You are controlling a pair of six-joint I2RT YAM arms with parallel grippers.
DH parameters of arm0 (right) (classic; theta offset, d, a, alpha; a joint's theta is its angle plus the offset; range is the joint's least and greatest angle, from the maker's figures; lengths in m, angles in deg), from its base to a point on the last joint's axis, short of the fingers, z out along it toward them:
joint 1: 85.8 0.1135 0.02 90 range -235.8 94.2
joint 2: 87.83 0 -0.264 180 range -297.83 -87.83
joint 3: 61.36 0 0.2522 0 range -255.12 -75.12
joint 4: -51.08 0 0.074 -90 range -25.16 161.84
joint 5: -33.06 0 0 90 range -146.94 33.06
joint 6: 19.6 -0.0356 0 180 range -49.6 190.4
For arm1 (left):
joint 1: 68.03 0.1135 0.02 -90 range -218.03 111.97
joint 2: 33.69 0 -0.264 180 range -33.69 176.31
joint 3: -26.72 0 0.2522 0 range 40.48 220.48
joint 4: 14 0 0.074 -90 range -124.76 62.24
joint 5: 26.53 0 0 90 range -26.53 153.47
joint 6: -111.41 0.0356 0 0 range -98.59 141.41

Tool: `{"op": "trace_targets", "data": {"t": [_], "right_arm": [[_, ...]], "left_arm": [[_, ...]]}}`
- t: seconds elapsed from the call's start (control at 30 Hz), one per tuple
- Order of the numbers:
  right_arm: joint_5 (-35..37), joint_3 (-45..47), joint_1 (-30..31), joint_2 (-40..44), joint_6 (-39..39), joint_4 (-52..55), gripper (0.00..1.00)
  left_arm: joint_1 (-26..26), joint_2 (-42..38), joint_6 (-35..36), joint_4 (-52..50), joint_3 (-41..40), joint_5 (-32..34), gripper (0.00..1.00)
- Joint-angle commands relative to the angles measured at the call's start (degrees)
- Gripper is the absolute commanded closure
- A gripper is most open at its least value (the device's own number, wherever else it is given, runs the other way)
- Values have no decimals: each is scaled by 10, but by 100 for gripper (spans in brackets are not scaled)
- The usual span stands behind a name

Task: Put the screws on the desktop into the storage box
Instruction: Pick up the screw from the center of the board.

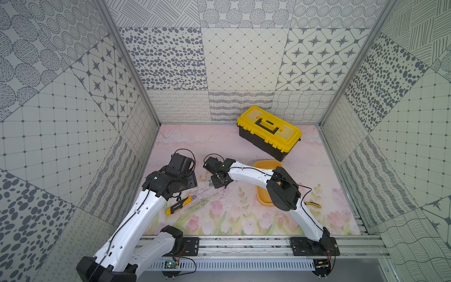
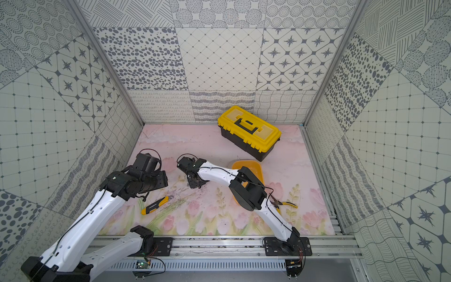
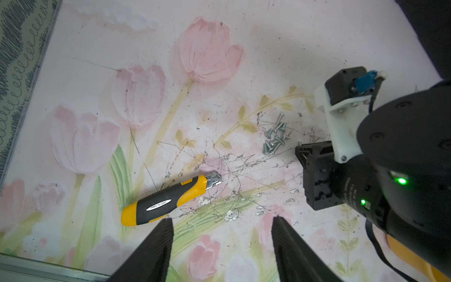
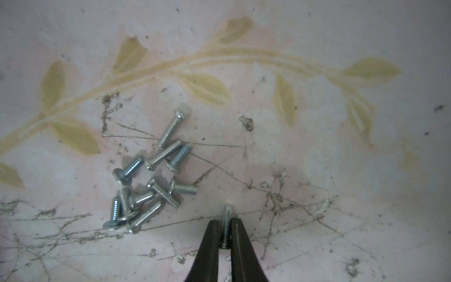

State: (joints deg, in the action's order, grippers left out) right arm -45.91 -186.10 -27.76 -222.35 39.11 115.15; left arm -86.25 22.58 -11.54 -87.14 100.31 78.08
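Observation:
The robot's right gripper needs to release the screw, now held low just beside the heap, on the orange-yellow storage box's bottom [image 1: 267, 181], in the half closer to the black toolbox.
A heap of several small silver screws [image 4: 146, 185] lies on the scuffed pink tulip-printed desktop [image 1: 219, 146]; the left wrist view shows the same screws [image 3: 274, 136]. My right gripper [image 4: 225, 221] is low over the desktop just beside the heap. Its jaws are shut on one screw [image 4: 227, 212], whose threaded end sticks out past the tips. In both top views the right gripper [image 1: 218, 182] points down at mid-table. The orange-yellow storage box [image 1: 262, 166] sits behind the right arm, partly hidden by it. My left gripper [image 3: 222, 218] hovers open and empty.
A black toolbox with a yellow lid [image 1: 269, 130] stands at the back. A yellow and black utility knife [image 3: 170, 197] lies near the left gripper. Yellow-handled pliers [image 2: 285, 203] lie on the right, partly under the right arm. Patterned walls close in three sides.

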Motion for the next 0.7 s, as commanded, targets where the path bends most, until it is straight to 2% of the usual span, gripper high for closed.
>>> {"op": "trace_targets", "data": {"t": [0.0,0.13,0.3,0.53,0.67], "right_arm": [[13,24,-7,-29,6,44,89],[1,20,-10,-33,13,44,100],[1,23,-15,-9,16,38,100],[-30,76,-18,90,41,-44,100],[-22,100,-25,149,47,-45,100]], "left_arm": [[6,4,3,18,-3,-10,31],[7,7,3,17,-3,-12,31],[8,11,2,16,-2,-11,31],[9,11,1,17,-3,-12,31],[9,19,2,19,-5,-18,31]]}}
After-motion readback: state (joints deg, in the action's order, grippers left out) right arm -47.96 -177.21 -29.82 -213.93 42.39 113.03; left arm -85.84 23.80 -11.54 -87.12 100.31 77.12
